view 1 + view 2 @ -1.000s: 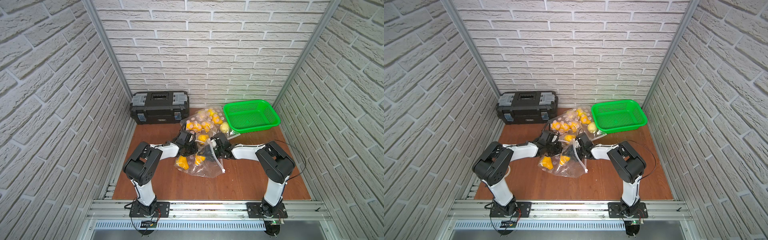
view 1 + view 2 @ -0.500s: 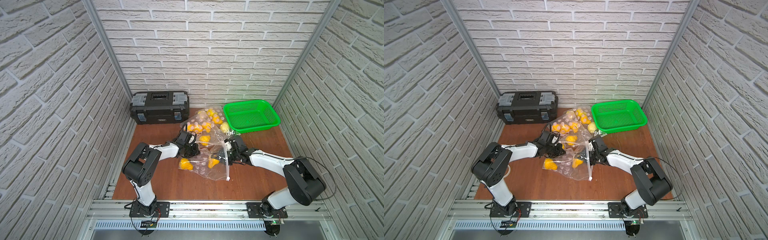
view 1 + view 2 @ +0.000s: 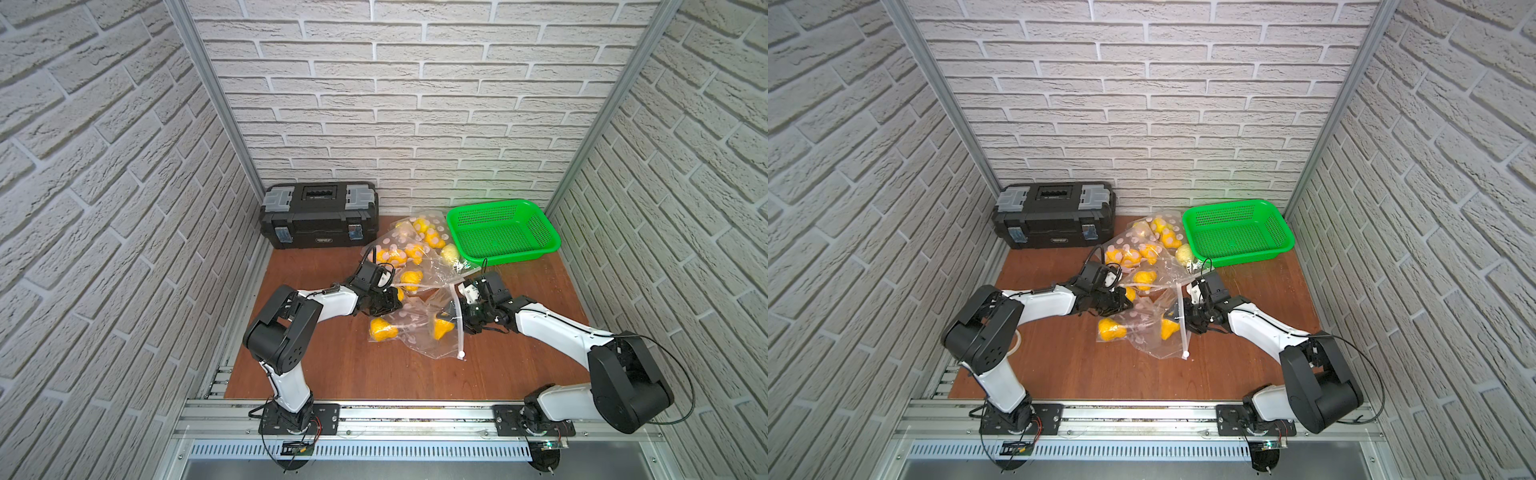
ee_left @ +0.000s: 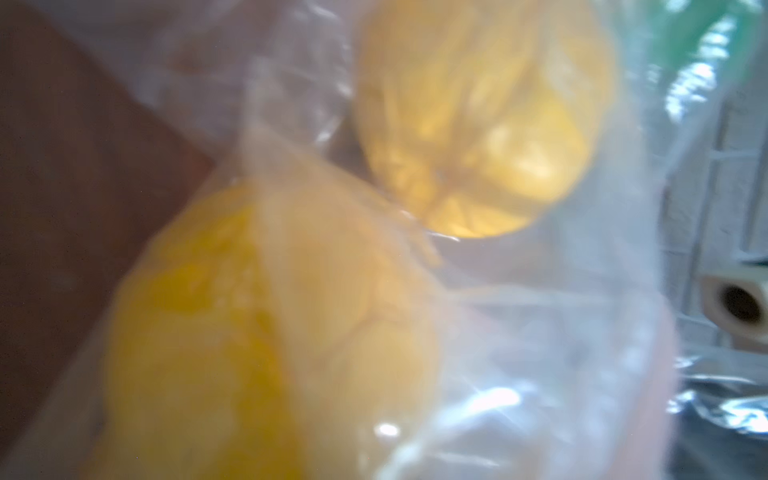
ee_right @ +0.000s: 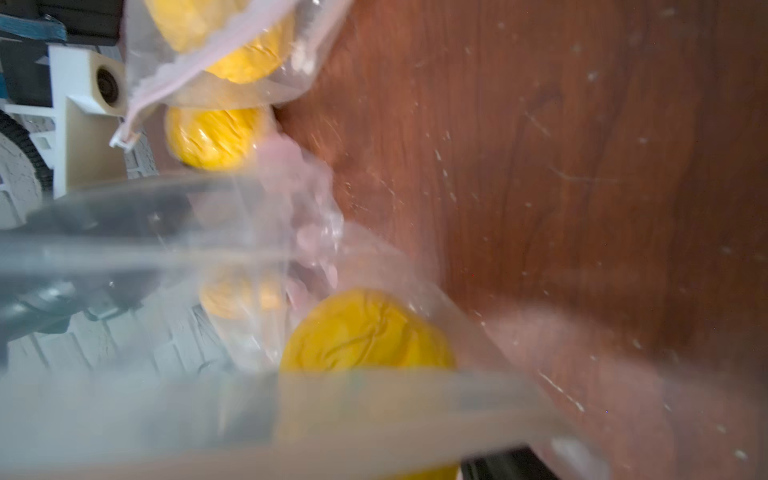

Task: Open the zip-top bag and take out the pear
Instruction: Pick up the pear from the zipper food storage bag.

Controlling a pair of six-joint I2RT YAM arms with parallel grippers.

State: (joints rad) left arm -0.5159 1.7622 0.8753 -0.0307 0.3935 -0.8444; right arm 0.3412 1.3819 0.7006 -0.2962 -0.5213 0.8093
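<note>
The robot's left gripper will release the bag's edge on the table [image 3: 366, 310] between the near-corner pear and the black toolbox.
The zip-top bag [image 3: 415, 332] [image 3: 1144, 332] is clear with pink dots and lies mid-table. Three yellow pears [image 3: 381, 329] [image 3: 441, 326] show through its film. Its white zip strip [image 3: 459, 328] [image 3: 1183, 328] runs along the right edge. My left gripper [image 3: 388, 301] [image 3: 1121, 301] is shut on the bag's far left edge. My right gripper [image 3: 467, 322] [image 3: 1192, 320] sits against the zip strip; film hides its jaws. The left wrist view is filled by blurred film over two yellow pears [image 4: 257, 332]. In the right wrist view a pear [image 5: 361, 332] lies behind the blurred zip strip [image 5: 332, 415].
More dotted bags of pears [image 3: 415, 245] are piled behind the bag, some touching it. A green basket [image 3: 498, 205] stands at the back right, a black toolbox [image 3: 319, 220] at the back left. Brick walls close in both sides.
My right gripper has travelled right along the bag's zip edge, and its arm has swung out to the right. The bag has been drawn out rightwards. The left gripper has stayed put.
</note>
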